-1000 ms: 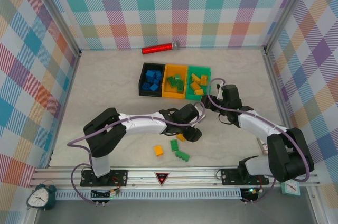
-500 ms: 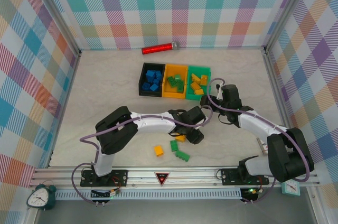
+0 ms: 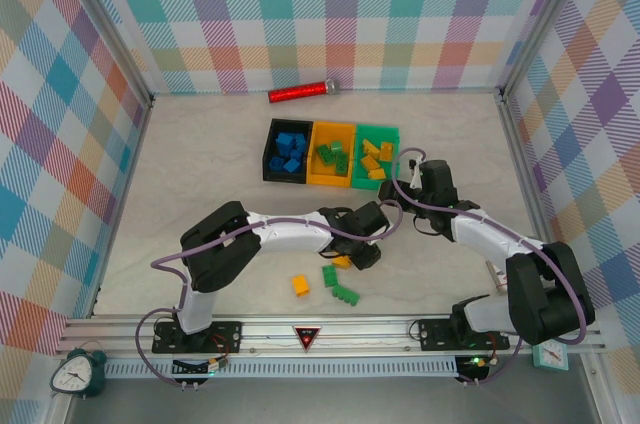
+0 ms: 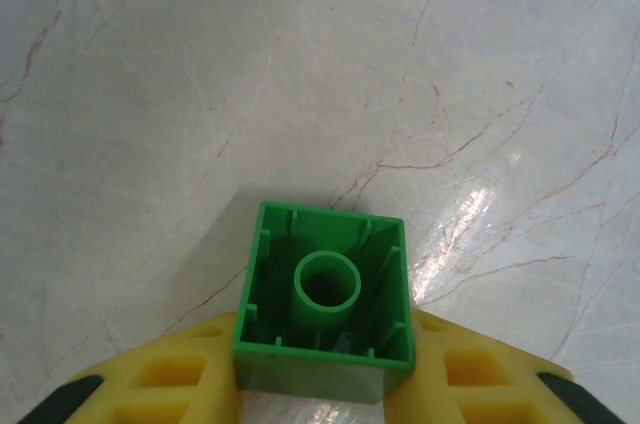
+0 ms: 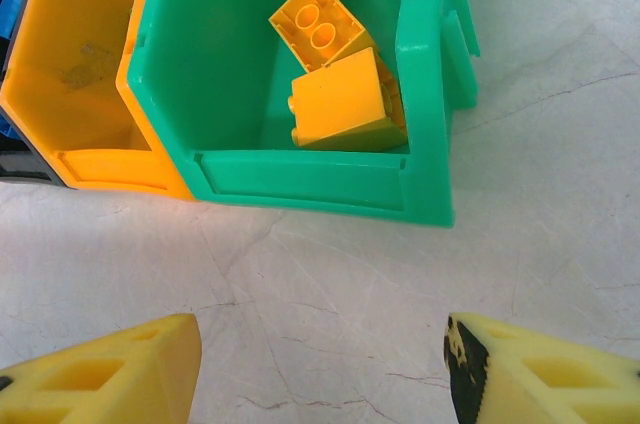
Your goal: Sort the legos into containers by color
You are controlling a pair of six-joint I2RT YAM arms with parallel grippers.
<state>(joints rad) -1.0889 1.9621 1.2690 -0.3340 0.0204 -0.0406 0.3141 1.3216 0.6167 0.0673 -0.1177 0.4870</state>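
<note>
I need to use my left gripper to let go of the green lego on the front green lego in the orange-yellow container [image 3: 342, 165].
A green lego [image 4: 324, 294] sits between my left gripper's [image 4: 325, 376] yellow fingers [image 4: 180, 374], hollow underside toward the camera; the fingers press both its sides, just over the marble table. From above, that left gripper [image 3: 362, 252] is low in the table's middle. Two green legos [image 3: 329, 275] [image 3: 346, 294] and an orange one [image 3: 300, 285] lie loose just in front of it. The black [image 3: 268, 149], orange-yellow [image 3: 316, 180] and green [image 3: 392, 134] containers stand in a row, holding blue, green and yellow legos. My right gripper [image 5: 320, 364] hangs open over bare table before the green container [image 5: 300, 180].
A red cylinder with a silver tip [image 3: 300, 93] lies near the back wall. Plaid walls close in the table on three sides. Bare marble lies left and right of the containers.
My left arm shifted slightly right, and its fingers closed in on the green lego. The right arm has stayed still.
</note>
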